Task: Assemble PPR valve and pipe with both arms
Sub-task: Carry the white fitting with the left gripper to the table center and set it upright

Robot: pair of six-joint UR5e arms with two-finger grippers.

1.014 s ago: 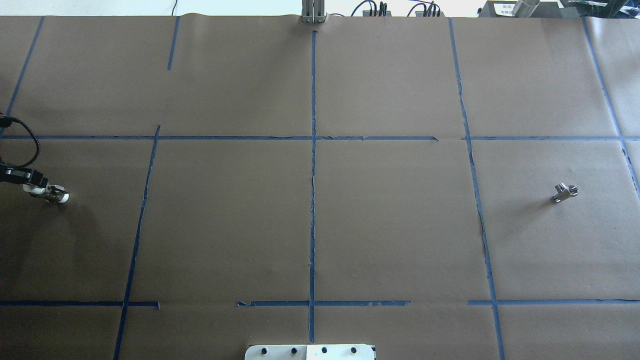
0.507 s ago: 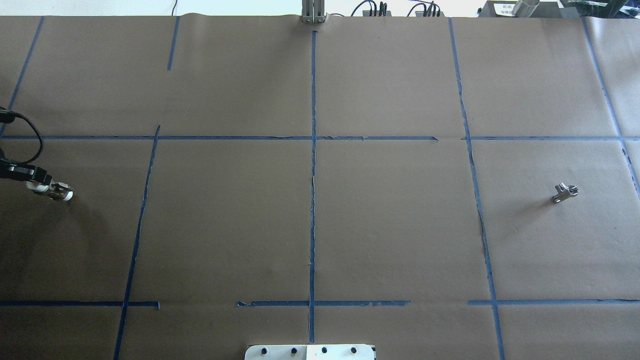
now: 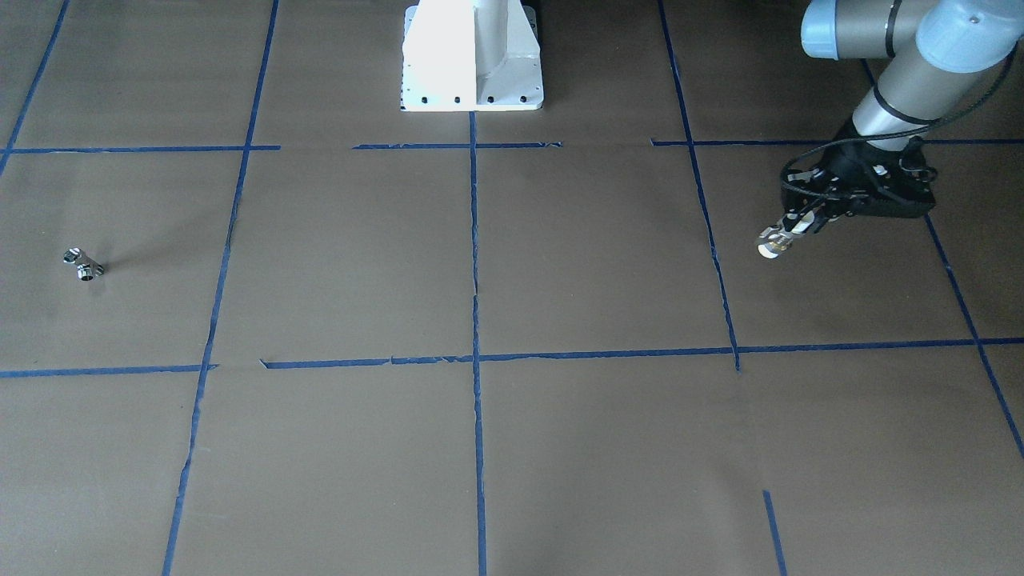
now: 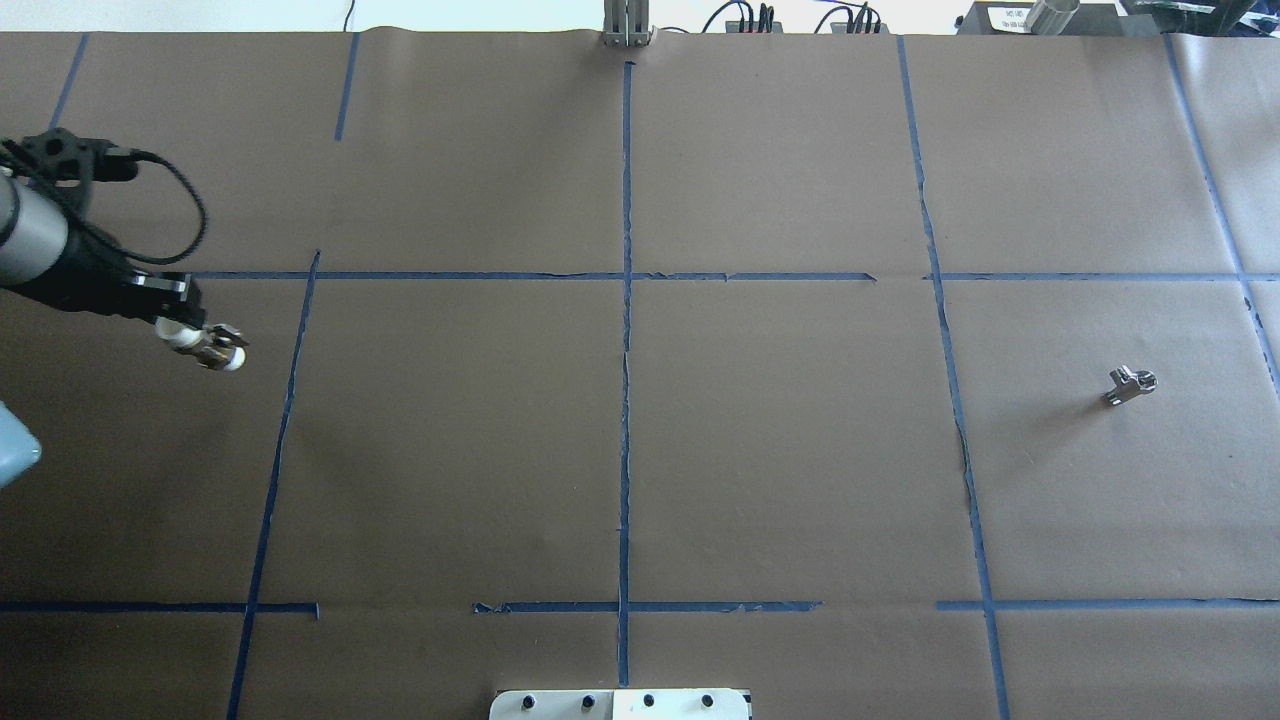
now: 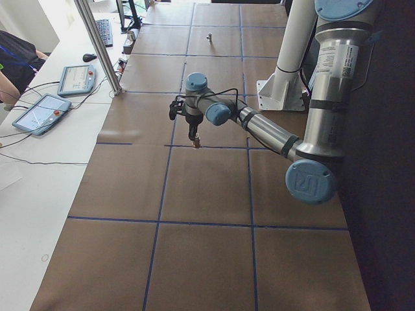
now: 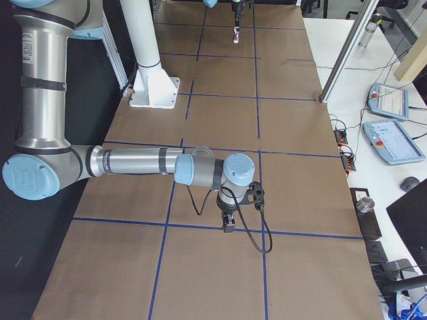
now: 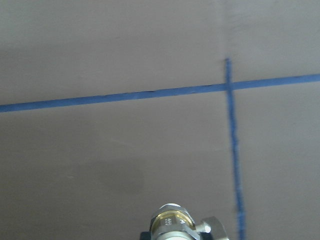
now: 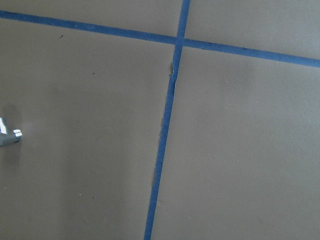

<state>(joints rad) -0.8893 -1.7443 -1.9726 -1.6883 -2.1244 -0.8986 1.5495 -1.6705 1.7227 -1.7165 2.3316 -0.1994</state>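
The PPR valve, now held above the paper, will be let go by my left gripper on the middle blue tape line [image 3: 478,268], about halfway between its crossing strips.
My left gripper [image 4: 186,326] is shut on the PPR valve [image 4: 216,351], a white-ended piece with a brass band, and holds it above the paper at the left. In the front-facing view the gripper [image 3: 803,221] and valve [image 3: 774,245] are at the right. The valve's brass band shows at the bottom of the left wrist view [image 7: 171,223]. The chrome pipe [image 4: 1130,385] lies alone on the paper far right, and at the left in the front-facing view [image 3: 83,266]. My right gripper [image 6: 229,224] shows only in the exterior right view, pointing down over the paper. I cannot tell whether it is open or shut.
Brown paper with a blue tape grid [image 4: 626,300] covers the table. The white robot base [image 3: 472,56] stands at the near middle edge. A metal post [image 5: 97,45] and teach pendants [image 5: 40,113] stand on the operators' side. Cables [image 4: 790,18] lie at the far edge.
My left arm has moved right and a little farther from the robot with the valve in its grip, coming further into view. The pipe has not moved.
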